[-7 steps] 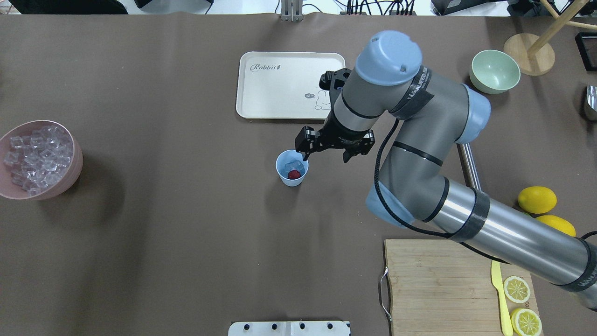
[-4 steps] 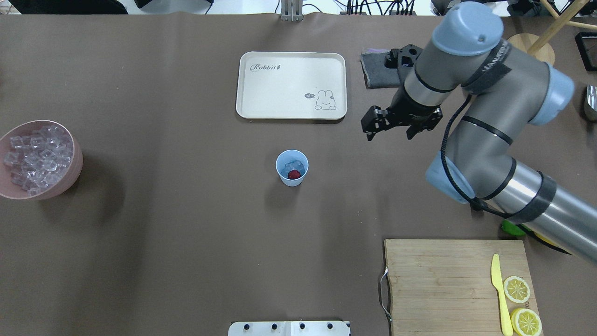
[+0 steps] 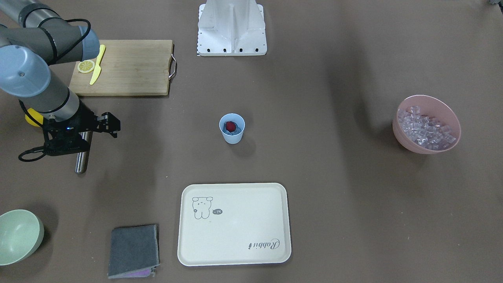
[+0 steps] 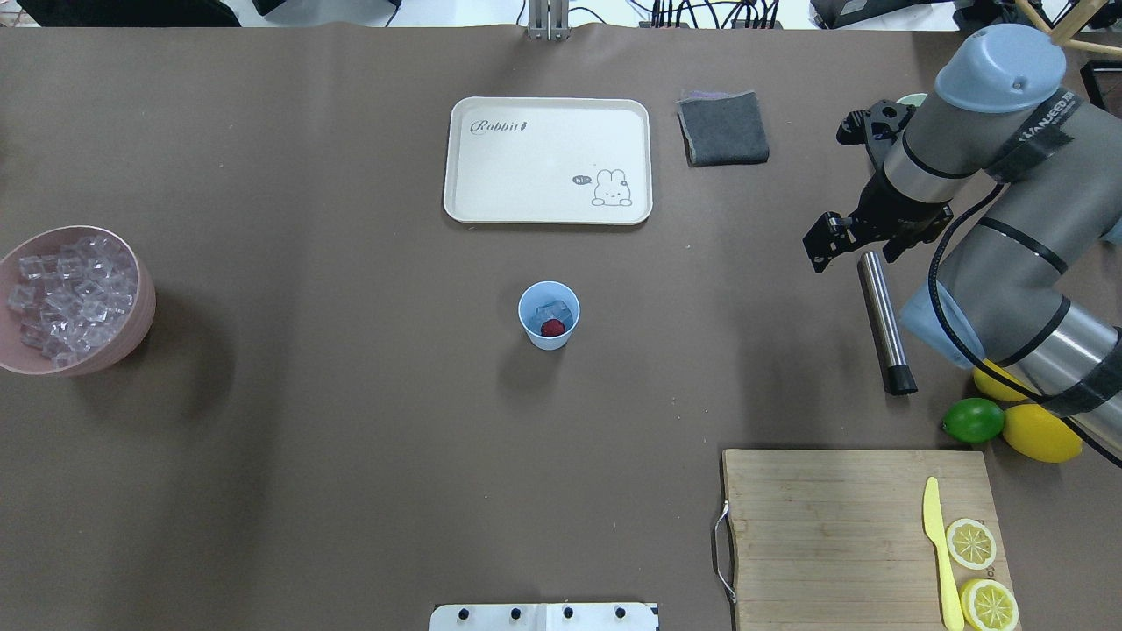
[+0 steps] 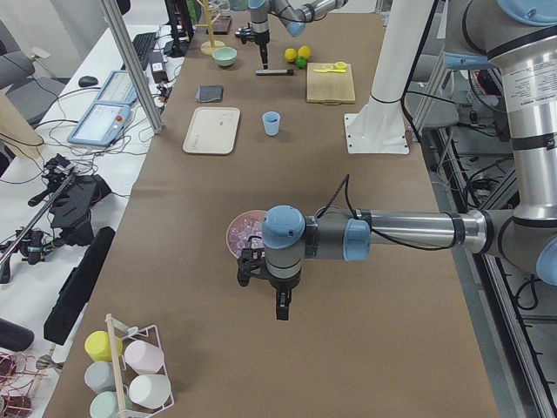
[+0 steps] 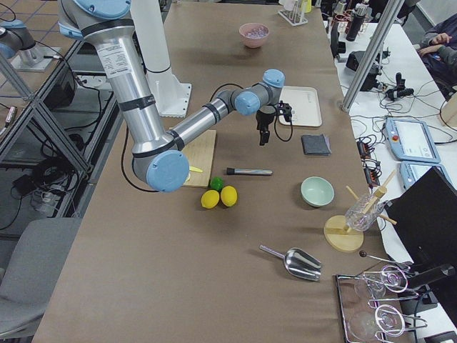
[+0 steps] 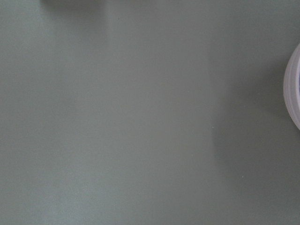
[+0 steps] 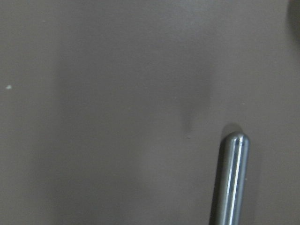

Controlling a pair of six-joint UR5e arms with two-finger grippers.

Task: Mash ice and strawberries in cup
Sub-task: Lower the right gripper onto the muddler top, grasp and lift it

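The robot's right gripper needs to next close on the steel body of the muddler (image 3: 84, 155) (image 8: 229, 187), just behind the muddler's rounded end and away from its black end.
The light-blue cup (image 4: 549, 337) stands upright mid-table, also in the front view (image 3: 232, 135). Inside lie a red strawberry (image 4: 552, 328) and a clear ice cube (image 4: 552, 310). Many more ice cubes (image 4: 66, 298) fill the pink bowl (image 4: 145, 307) at the far left. My right gripper (image 4: 857, 248) is open and empty, well right of the cup, over the far end of a steel muddler (image 4: 881, 320) lying on the table. The right wrist view shows that rounded end (image 8: 233, 173). My left gripper (image 5: 271, 292) shows only in the exterior left view, beside the pink bowl; I cannot tell its state.
A cream tray (image 4: 548, 159) and a grey cloth (image 4: 723, 129) lie behind the cup. A wooden cutting board (image 4: 833, 535) with a yellow knife (image 4: 938, 543) and lemon slices sits front right. A lime (image 4: 973, 421) and lemons lie by the right arm. A pale green bowl (image 3: 19, 236) stands far right.
My right arm has swung from the cup's rim far to the right, still open and empty, and now hovers over the muddler's end. The cup and its contents have not moved.
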